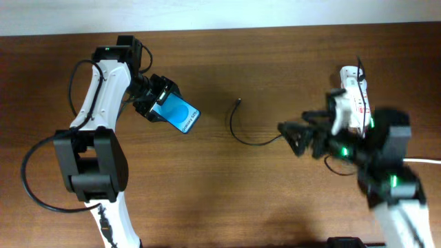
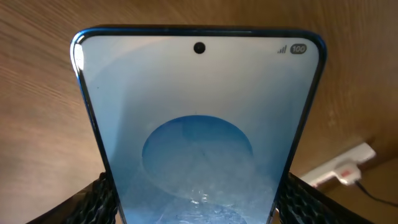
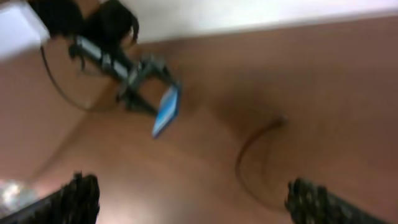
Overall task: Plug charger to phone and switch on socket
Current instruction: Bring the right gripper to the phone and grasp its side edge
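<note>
The phone's loose end (image 1: 190, 122) (image 3: 168, 118), opposite my left gripper's fingers, should be gripped next by my right gripper.
The phone (image 1: 180, 114), slim with a bright blue lit screen, is held by my left gripper (image 1: 156, 101) above the left part of the table; it fills the left wrist view (image 2: 198, 130), clamped between both fingers. The charger (image 1: 241, 131), a thin black cable, curves on the table centre with its plug tip (image 1: 238, 102) free; it shows blurred in the right wrist view (image 3: 245, 155). The socket (image 1: 355, 100), a white power strip with red marks, lies at the right, partly under my right arm. My right gripper (image 1: 293, 136) is open and empty, just right of the cable.
The socket also shows at the lower right of the left wrist view (image 2: 339, 169). A thick white cord (image 1: 420, 162) runs off the right edge. My left arm's black cable (image 1: 31, 179) loops at the left. A pale wall borders the table's far edge.
</note>
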Tool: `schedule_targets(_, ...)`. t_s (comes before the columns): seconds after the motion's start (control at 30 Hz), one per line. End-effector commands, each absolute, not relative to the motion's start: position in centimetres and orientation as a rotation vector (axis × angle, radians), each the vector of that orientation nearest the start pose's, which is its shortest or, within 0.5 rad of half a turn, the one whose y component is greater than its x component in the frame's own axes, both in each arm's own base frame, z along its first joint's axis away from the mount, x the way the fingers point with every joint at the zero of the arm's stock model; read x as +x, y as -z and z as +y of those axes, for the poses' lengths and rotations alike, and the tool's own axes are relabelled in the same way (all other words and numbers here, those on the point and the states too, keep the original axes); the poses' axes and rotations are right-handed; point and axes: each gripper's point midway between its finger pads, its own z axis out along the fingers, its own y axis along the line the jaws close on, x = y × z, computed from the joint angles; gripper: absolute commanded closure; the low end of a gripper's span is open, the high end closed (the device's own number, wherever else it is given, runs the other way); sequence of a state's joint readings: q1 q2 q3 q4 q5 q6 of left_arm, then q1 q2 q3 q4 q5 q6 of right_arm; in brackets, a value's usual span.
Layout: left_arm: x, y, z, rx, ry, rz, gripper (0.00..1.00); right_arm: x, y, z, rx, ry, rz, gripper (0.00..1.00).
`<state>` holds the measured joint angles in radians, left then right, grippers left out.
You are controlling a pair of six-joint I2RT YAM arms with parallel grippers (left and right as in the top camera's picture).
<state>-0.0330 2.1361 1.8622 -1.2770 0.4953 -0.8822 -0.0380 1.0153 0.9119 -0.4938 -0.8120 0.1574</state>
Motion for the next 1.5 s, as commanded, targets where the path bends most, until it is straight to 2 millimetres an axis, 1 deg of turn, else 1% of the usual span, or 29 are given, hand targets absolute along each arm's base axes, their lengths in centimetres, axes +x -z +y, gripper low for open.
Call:
schedule_targets(0.0, 42.0, -11.7, -10.7, -1.328, 0.899, 2.945, 1.0, 31.6, -27.1, 12.6, -0.274, -1.107, 2.145, 0.02)
schedule_targets(0.03, 42.0, -11.7, -10.7, -1.328, 0.9, 2.945, 1.0, 32.8, -26.2, 12.7, -0.264, -1.124, 2.163, 0.02)
schedule_targets(0.07, 42.0, -11.7, -10.7, -1.33, 0.901, 2.945, 1.0, 33.3, -25.5, 12.8, -0.251, -1.157, 2.177, 0.02)
schedule_targets(0.1, 42.0, -11.7, -10.7, -1.346, 0.899, 2.941, 1.0, 33.6, -24.5, 13.1, -0.24, -1.212, 2.205, 0.02)
schedule_targets(0.17, 42.1, -11.7, -10.8, -1.38, 0.898, 2.93, 1.0, 34.1, -23.9, 14.0, -0.273, -1.318, 2.185, 0.01)
schedule_targets(0.23, 42.1, -11.7, -11.2, -1.443, 0.894, 2.916, 1.0, 35.2, -22.1, 15.2, -0.266, -1.358, 2.218, 0.02)
schedule_targets(0.27, 42.1, -11.7, -11.4, -1.456, 0.894, 2.911, 1.0, 35.4, -21.6, 15.6, -0.255, -1.351, 2.235, 0.04)
schedule_targets(0.3, 42.0, -11.7, -11.7, -1.491, 0.889, 2.906, 1.0, 36.2, -20.3, 16.6, -0.193, -1.311, 2.291, 0.1)
schedule_targets(0.33, 42.0, -11.8, -11.9, -1.508, 0.888, 2.902, 1.0, 36.6, -19.8, 17.0, -0.154, -1.282, 2.316, 0.11)
schedule_targets(0.4, 41.8, -11.7, -12.3, -1.572, 0.878, 2.89, 1.0, 37.6, -18.4, 18.9, -0.016, -1.177, 2.387, 0.15)
schedule_targets(0.43, 41.8, -11.7, -12.5, -1.591, 0.875, 2.887, 1.0, 37.8, -18.0, 19.8, 0.036, -1.134, 2.404, 0.17)
schedule_targets(0.53, 41.5, -11.7, -13.5, -1.678, 0.86, 2.872, 1.0, 37.8, -17.7, 22.5, 0.087, -1.026, 2.403, 0.2)
schedule_targets(0.6, 41.3, -11.7, -14.0, -1.748, 0.849, 2.854, 1.0, 37.3, -17.3, 23.6, 0.132, -0.981, 2.415, 0.21)
schedule_targets(0.67, 41.0, -12.0, -14.6, -1.778, 0.872, 2.857, 1.0, 37.0, -17.0, 24.4, 0.171, -0.954, 2.422, 0.21)
schedule_targets(0.73, 40.8, -12.3, -15.4, -1.771, 0.928, 2.875, 1.0, 36.8, -16.9, 25.2, 0.188, -0.958, 2.423, 0.21)
schedule_targets(0.8, 40.6, -12.6, -16.0, -1.768, 0.964, 2.89, 1.0, 36.8, -16.9, 25.9, 0.184, -0.976, 2.418, 0.27)
schedule_targets(0.87, 40.3, -12.7, -16.4, -1.769, 0.972, 2.903, 1.0, 37.0, -16.5, 26.3, 0.22, -0.987, 2.421, 0.37)
schedule_targets(0.93, 40.3, -12.8, -16.5, -1.76, 0.979, 2.909, 1.0, 37.2, -15.8, 26.5, 0.243, -0.992, 2.431, 0.42)
schedule_targets(1.03, 40.1, -12.9, -17.1, -1.747, 0.992, 2.924, 1.0, 37.2, -15.1, 27.5, 0.213, -1.043, 2.445, 0.44)
schedule_targets(1.17, 39.4, -12.8, -17.3, -1.721, 0.976, 2.961, 1.0, 37.7, -14.9, 27.9, 0.204, -1.057, 2.427, 0.5)
schedule_targets(1.37, 38.8, -12.7, -17.1, -1.714, 0.938, 2.989, 1.0, 37.2, -14.1, 30.1, 0.147, -1.082, 2.429, 0.51)
schedule_targets(1.43, 38.5, -12.6, -16.9, -1.702, 0.908, 3.004, 1.0, 37.1, -14.1, 30.2, 0.148, -1.079, 2.426, 0.54)
schedule_targets(1.47, 38.2, -12.4, -16.5, -1.705, 0.864, 3.014, 1.0, 37.2, -14.2, 30.2, 0.148, -1.081, 2.423, 0.55)
